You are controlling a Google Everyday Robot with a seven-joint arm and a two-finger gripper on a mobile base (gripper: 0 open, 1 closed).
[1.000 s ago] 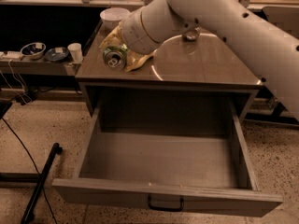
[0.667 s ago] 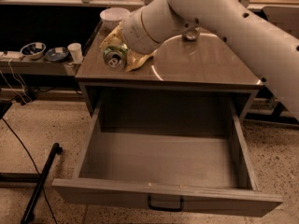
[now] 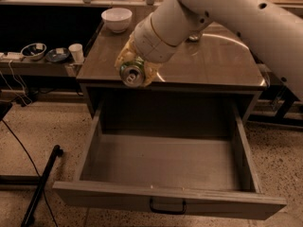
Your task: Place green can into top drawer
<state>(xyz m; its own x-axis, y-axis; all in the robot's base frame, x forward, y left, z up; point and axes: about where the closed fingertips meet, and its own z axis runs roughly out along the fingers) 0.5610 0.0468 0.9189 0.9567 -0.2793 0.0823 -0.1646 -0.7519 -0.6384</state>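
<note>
The robot's gripper needs to set the green can down on the grey top drawer's bottom [image 3: 148, 160], near the middle, slightly toward the drawer's handle.
The green can [image 3: 132, 74] hangs in my gripper [image 3: 134, 69], its silver end facing the camera. The can is held on its side in the air, over the front edge of the cabinet top and above the back left of the open top drawer. The top drawer [image 3: 165, 202] is pulled fully out; it is grey, deep and holds nothing, with a small black handle at the centre of its front panel. My white arm reaches down from the upper right and hides most of the gripper.
A white bowl [image 3: 116, 19] stands at the back left of the cabinet top [image 3: 213, 60]. A metal can [image 3: 193, 36] stands behind my arm. A side shelf at left holds small bowls and a cup [image 3: 75, 52]. A black pole [image 3: 40, 183] lies on the floor at left.
My gripper has carried the can forward and right, from over the cabinet top's left part to its front edge above the drawer.
</note>
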